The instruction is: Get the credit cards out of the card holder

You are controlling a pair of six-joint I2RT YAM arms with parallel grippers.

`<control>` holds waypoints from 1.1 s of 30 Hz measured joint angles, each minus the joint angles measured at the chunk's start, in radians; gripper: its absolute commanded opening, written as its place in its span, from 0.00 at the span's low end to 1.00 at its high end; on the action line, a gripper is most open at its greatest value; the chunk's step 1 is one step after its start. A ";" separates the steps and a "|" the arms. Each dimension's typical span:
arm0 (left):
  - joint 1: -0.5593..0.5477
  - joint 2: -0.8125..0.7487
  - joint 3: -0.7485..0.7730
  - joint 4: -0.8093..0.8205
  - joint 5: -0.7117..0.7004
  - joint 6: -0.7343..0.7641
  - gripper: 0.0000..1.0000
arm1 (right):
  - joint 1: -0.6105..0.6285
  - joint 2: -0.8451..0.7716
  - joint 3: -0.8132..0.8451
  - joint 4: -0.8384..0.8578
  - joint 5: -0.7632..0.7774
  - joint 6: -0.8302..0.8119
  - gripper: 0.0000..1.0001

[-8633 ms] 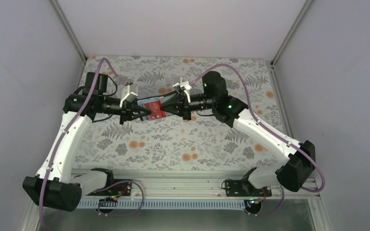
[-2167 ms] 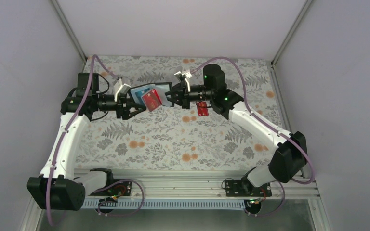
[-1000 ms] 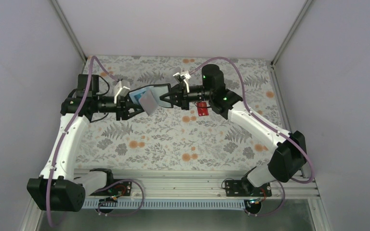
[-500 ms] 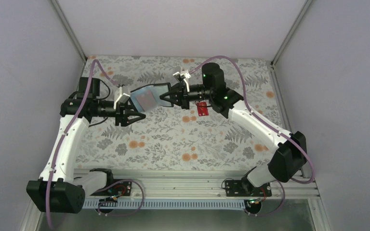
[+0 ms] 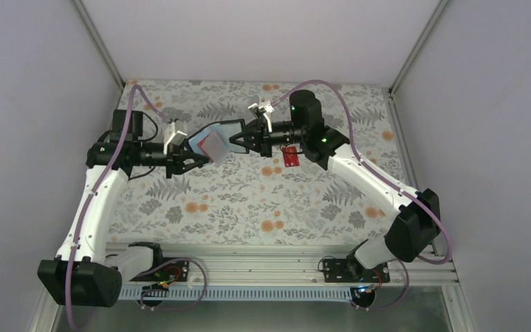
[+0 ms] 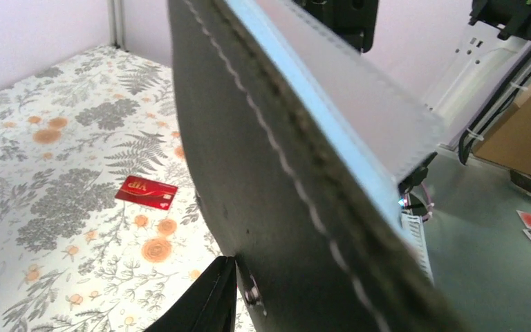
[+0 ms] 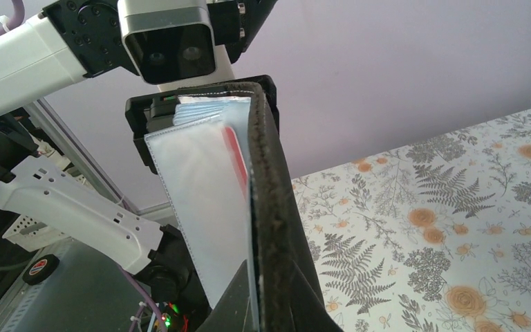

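Note:
The red card sits behind the clear sleeve while my right gripper is shut on the dark cover, so I will open that gripper and pinch the red card's sleeve (image 7: 235,160).
The card holder (image 5: 211,143) hangs in the air between both grippers, open, with its light blue inside up. My right gripper (image 5: 237,142) is shut on its right edge; in the right wrist view the dark cover (image 7: 266,173) stands edge-on between my fingers (image 7: 266,304). A clear sleeve (image 7: 193,200) lies over a red card (image 7: 234,155) inside. My left gripper (image 5: 200,158) is at the holder's lower left. In the left wrist view one finger (image 6: 211,297) presses the dark outer side (image 6: 283,207) and the other is hidden. Another red card (image 5: 290,157) lies on the table under my right arm. The blue and teal cards do not show clearly.
The floral tablecloth (image 5: 249,200) covers the table, with grey walls on three sides. The loose red card also shows in the left wrist view (image 6: 146,192). The left wrist camera housing (image 7: 169,45) faces my right gripper closely. A cardboard box (image 6: 525,131) stands off the table.
A red card has gone from the holder to the table. A pale sleeve has turned over the cards inside. My left gripper drew back open, then moved in to the holder again.

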 measured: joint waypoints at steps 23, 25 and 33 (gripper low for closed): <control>-0.026 0.050 -0.020 0.224 -0.803 -0.279 0.02 | -0.160 -0.004 -0.023 -0.058 0.241 0.092 0.32; -0.055 0.103 -0.021 0.249 -1.082 -0.289 0.02 | -0.214 -0.005 -0.039 -0.074 0.323 0.125 0.30; -0.102 0.158 0.000 0.214 -1.197 -0.314 0.02 | 0.029 -0.032 -0.106 0.036 0.214 0.089 0.27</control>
